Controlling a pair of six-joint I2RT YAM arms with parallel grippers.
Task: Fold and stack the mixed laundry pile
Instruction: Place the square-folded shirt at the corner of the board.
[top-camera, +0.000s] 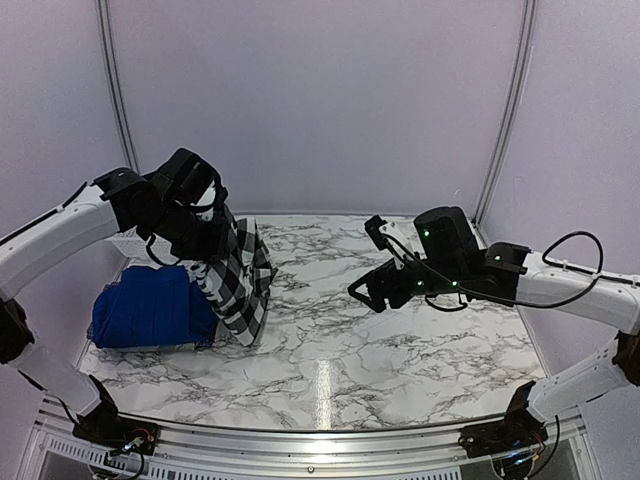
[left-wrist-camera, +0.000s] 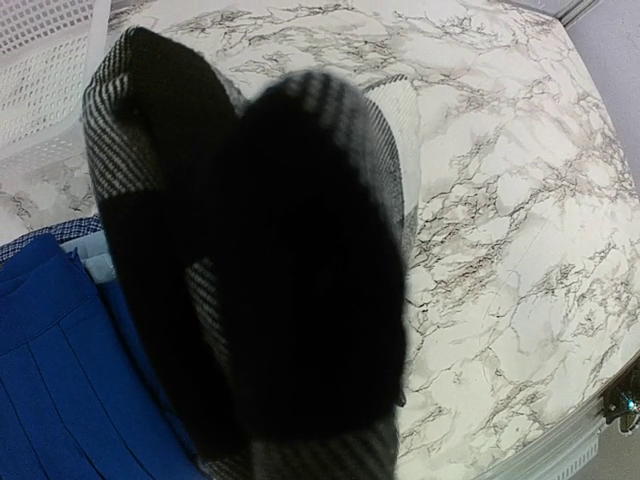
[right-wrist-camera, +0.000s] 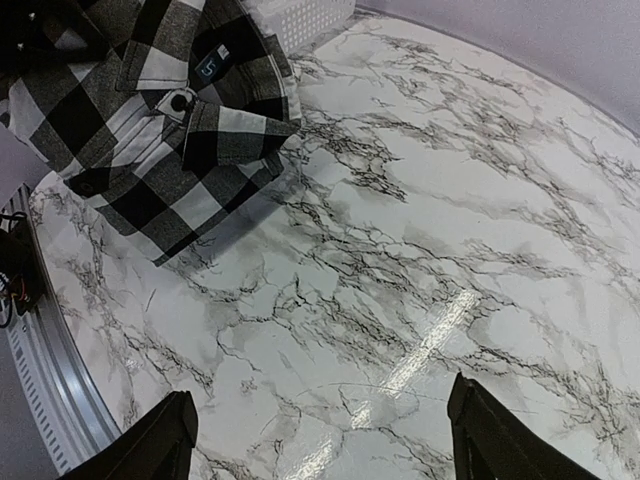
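Note:
I will use my left gripper to lay the black-and-white buffalo-check flannel shirt down on top of the folded royal-blue pleated garment (top-camera: 157, 294).
The black-and-white buffalo-check flannel shirt (top-camera: 240, 280) hangs from my left gripper (top-camera: 203, 243), which is shut on its upper part; the lower end is clear of the marble table (top-camera: 400, 350). In the left wrist view the shirt (left-wrist-camera: 250, 250) fills the middle of the frame and hides the jaws. Beside it lies the folded royal-blue skirt (top-camera: 150, 308) (left-wrist-camera: 50, 380), with a pale blue edge (left-wrist-camera: 88, 262) and small-checked navy cloth (left-wrist-camera: 45, 232) showing behind it. My right gripper (top-camera: 365, 293) (right-wrist-camera: 320, 440) hovers open over bare marble, right of the shirt (right-wrist-camera: 150, 130), holding nothing.
A white lattice basket (top-camera: 128, 243) (left-wrist-camera: 45, 70) (right-wrist-camera: 300, 15) stands at the back left behind the garments. The table's metal front rail (top-camera: 300, 440) runs along the near edge. Pale booth walls close in the back and sides.

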